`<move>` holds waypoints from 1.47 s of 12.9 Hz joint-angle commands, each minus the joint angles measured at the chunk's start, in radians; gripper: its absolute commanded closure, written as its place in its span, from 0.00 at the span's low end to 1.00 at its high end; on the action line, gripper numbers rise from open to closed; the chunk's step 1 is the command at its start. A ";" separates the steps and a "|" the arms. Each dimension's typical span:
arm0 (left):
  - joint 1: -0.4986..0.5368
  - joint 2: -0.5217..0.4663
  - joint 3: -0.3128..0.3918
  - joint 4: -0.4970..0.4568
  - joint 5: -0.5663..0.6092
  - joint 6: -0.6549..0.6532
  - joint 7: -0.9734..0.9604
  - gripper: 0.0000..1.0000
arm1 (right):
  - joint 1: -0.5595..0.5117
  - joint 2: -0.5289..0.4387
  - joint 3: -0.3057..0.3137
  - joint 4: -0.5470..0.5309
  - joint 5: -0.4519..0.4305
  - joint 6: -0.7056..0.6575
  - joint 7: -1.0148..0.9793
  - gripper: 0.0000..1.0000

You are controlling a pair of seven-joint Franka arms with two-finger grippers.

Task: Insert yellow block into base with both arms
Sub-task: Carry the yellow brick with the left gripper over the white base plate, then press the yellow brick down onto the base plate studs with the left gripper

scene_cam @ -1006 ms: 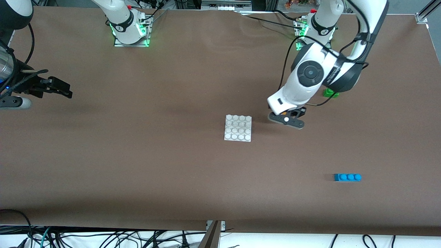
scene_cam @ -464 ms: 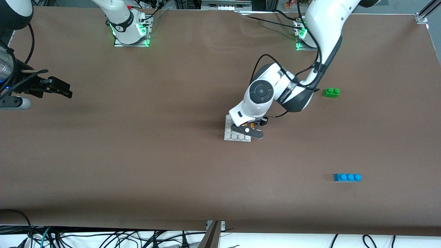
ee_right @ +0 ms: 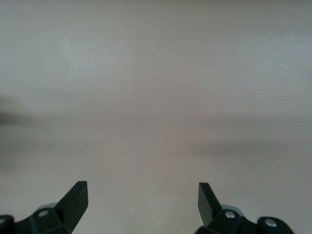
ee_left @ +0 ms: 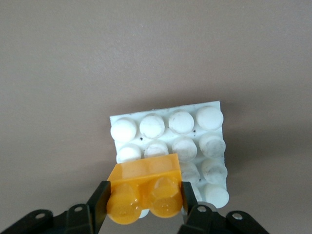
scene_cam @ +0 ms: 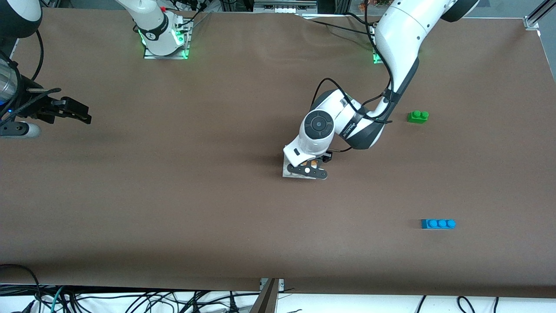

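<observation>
Next, my left gripper lets go of the yellow block on the middle studs of the white base (scene_cam: 305, 161) (ee_left: 173, 174). It is now just over the base's edge.
My left gripper (scene_cam: 309, 169) is shut on the yellow block (ee_left: 145, 190), gripping it by its two ends. A bit of the block shows in the front view (scene_cam: 313, 163). The gripper holds it just over the white studded base (ee_left: 181, 122), above the base's edge farther from the front camera. I cannot tell if the block touches the studs. In the front view the base (scene_cam: 286, 171) is mostly hidden under the left hand. My right gripper (scene_cam: 82, 116) is open and empty, and waits over bare table at the right arm's end; its wrist view (ee_right: 141, 200) shows only table.
A green two-stud brick (scene_cam: 418, 116) lies toward the left arm's end, farther from the front camera than the base. A blue three-stud brick (scene_cam: 438, 223) lies nearer the front camera at that end. Brown table surface surrounds the base.
My left gripper has carried the yellow block from beside the base, toward the right arm's end, to over the base. The right arm has not moved.
</observation>
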 commanded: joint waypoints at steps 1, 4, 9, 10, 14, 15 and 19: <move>-0.046 0.025 0.011 0.040 0.032 0.000 -0.030 0.69 | -0.005 -0.004 0.002 0.002 -0.002 -0.014 -0.015 0.00; -0.051 0.028 0.011 0.040 0.034 0.001 -0.029 0.69 | -0.005 -0.001 -0.001 0.002 -0.002 -0.014 -0.015 0.00; -0.051 0.044 0.010 0.039 0.077 0.003 -0.030 0.68 | -0.005 -0.001 -0.001 0.003 -0.002 -0.014 -0.015 0.00; -0.054 0.054 0.010 0.039 0.078 0.003 -0.030 0.68 | -0.005 -0.001 -0.001 0.003 -0.002 -0.014 -0.015 0.00; -0.066 0.065 0.010 0.039 0.077 0.003 -0.030 0.68 | -0.007 -0.001 -0.001 0.002 0.000 -0.014 -0.015 0.00; -0.066 0.061 0.010 0.039 0.078 0.003 -0.030 0.68 | -0.007 -0.001 -0.001 0.003 -0.002 -0.014 -0.015 0.00; -0.074 0.059 0.010 0.036 0.080 0.001 -0.032 0.68 | -0.007 -0.001 -0.003 0.002 -0.002 -0.014 -0.015 0.00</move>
